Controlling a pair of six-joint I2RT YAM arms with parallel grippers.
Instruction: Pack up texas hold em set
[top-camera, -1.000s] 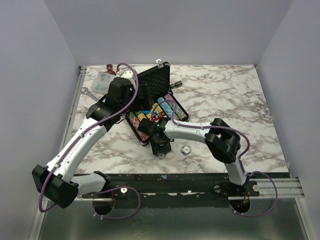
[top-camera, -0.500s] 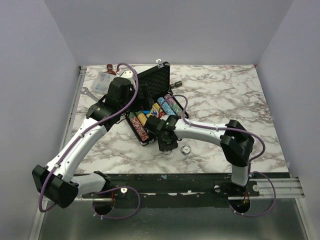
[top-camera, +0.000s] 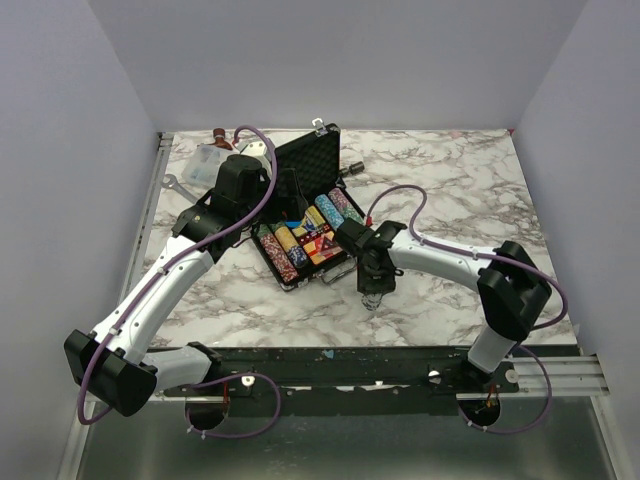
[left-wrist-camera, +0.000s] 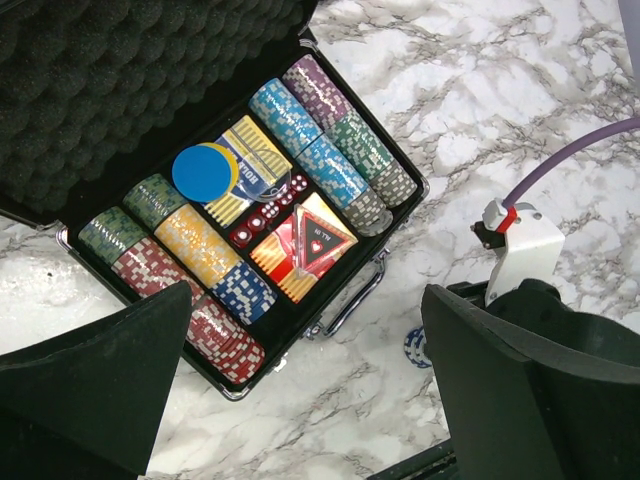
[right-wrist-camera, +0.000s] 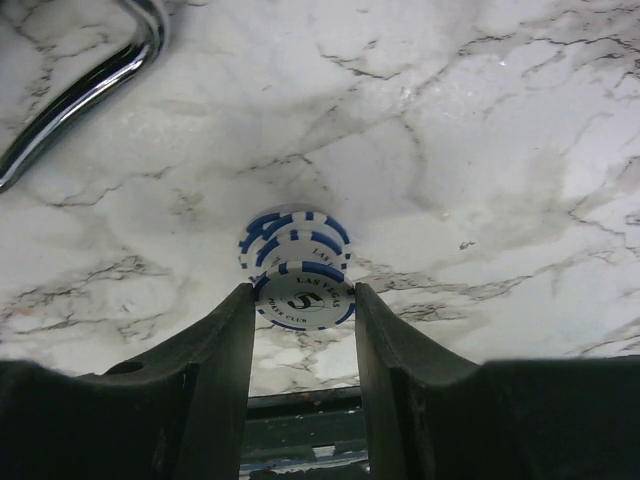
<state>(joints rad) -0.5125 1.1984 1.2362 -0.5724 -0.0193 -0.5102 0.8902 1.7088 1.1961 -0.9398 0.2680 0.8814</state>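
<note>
The right gripper pinches only the front chip while the other chips fan out behind it, so it should open, turn and close around the stack (right-wrist-camera: 296, 242) from another side.
The black briefcase (top-camera: 283, 275) lies open at the middle of the table, its foam lid (top-camera: 305, 160) raised. Inside it are multicoloured chip rows (left-wrist-camera: 205, 260), a blue disc (left-wrist-camera: 202, 172) and red-yellow card boxes (left-wrist-camera: 300, 245). My left gripper (left-wrist-camera: 310, 400) hovers open above the case's front edge, holding nothing. A small stack of loose blue-and-white chips (right-wrist-camera: 295, 245) sits on the marble just right of the case handle (right-wrist-camera: 80, 90). My right gripper (right-wrist-camera: 303, 292) is down on that stack, both fingers pressed against the nearest chip (right-wrist-camera: 303, 300). The top view shows a chip at the right gripper's fingertips.
A clear plastic box (top-camera: 210, 160) and a silver wrench (top-camera: 172, 182) lie at the back left corner. A small dark object (top-camera: 355, 168) rests behind the case lid. The table's front rail (top-camera: 400, 360) runs just below the right gripper.
My right arm has swung right, from the case's front corner to the loose chips, and its fingers have brought a chip along. The left arm has not moved.
</note>
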